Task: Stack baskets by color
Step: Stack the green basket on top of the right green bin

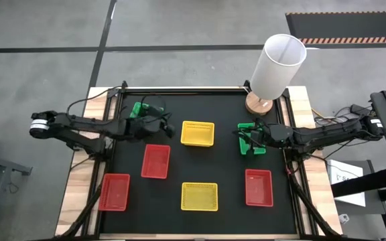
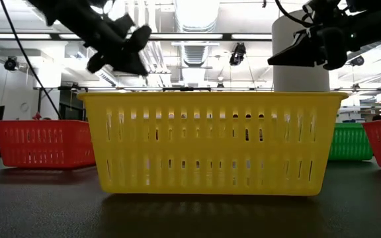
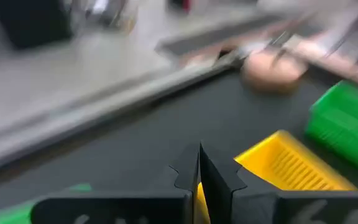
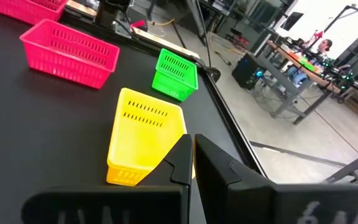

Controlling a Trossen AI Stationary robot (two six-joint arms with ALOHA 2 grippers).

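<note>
Next, my left gripper needs to go to the green basket under my left arm and close on its rim [image 1: 163,109] [image 3: 86,188] nearest the far yellow basket.
On the black mat stand two yellow baskets [image 1: 198,133] [image 1: 200,196] and three red baskets [image 1: 155,161] [image 1: 114,191] [image 1: 259,187]. A green basket [image 1: 139,109] sits at the far left, partly under my left arm. Another green basket [image 1: 253,148] sits at the right, under my right gripper. My left gripper [image 1: 171,129] [image 3: 200,167] hangs shut and empty just left of the far yellow basket [image 3: 291,165]. My right gripper [image 1: 245,134] [image 4: 190,155] is also shut and empty, well above the mat [image 2: 290,56].
A tall white cylinder [image 1: 277,67] on a round wooden base [image 1: 260,104] stands at the far right corner. Wooden table edges frame the mat at left [image 1: 79,194] and right [image 1: 310,194]. Bare mat lies between the baskets in the middle [image 1: 206,164].
</note>
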